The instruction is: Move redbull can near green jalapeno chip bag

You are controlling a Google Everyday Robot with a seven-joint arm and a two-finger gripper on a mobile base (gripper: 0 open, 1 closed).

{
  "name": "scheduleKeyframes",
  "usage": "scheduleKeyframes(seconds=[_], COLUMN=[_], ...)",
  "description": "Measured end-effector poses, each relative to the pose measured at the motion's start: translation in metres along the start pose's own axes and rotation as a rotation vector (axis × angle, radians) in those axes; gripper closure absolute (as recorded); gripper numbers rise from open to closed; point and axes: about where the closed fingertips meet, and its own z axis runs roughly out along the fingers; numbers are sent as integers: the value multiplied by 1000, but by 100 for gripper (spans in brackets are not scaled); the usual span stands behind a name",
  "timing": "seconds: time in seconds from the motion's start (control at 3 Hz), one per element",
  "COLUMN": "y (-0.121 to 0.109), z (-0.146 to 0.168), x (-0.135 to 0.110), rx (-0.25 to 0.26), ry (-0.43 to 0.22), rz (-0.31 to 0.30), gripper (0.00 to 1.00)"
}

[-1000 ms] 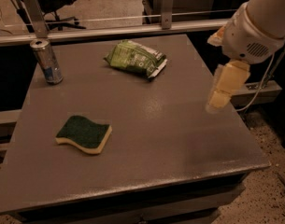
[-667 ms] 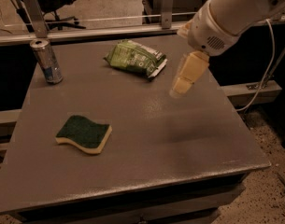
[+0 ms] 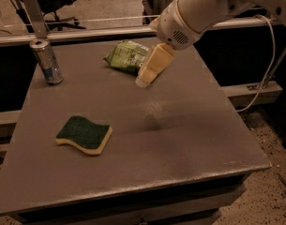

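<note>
Next, I close my gripper on the upper half of the redbull can [image 3: 45, 57], just below the top of the can, so that its blue lower part stays free.
The redbull can [image 3: 47, 61] stands upright at the table's far left corner, silver with blue low on its side. The green jalapeno chip bag [image 3: 127, 56] lies at the far middle of the table, partly covered by my gripper. My gripper [image 3: 145, 80] hangs over the table just right of the bag, its cream-coloured fingers pointing down and left, far to the right of the can. It holds nothing.
A dark green wavy sponge with a yellow base [image 3: 84, 134] lies at the front left of the grey table [image 3: 189, 139]. A metal rail [image 3: 86, 33] runs behind the table. A cable [image 3: 269, 69] hangs at the right.
My arm has swung left across the table, from the right edge to beside the chip bag. The can, bag and sponge have not moved.
</note>
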Motion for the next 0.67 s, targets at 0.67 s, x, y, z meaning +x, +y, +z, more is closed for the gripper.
scheduleKeyframes(seconds=[0.67], y=[-14], z=[74], x=[-68], rx=[-36], ry=[-258], rz=[-14], gripper=[0])
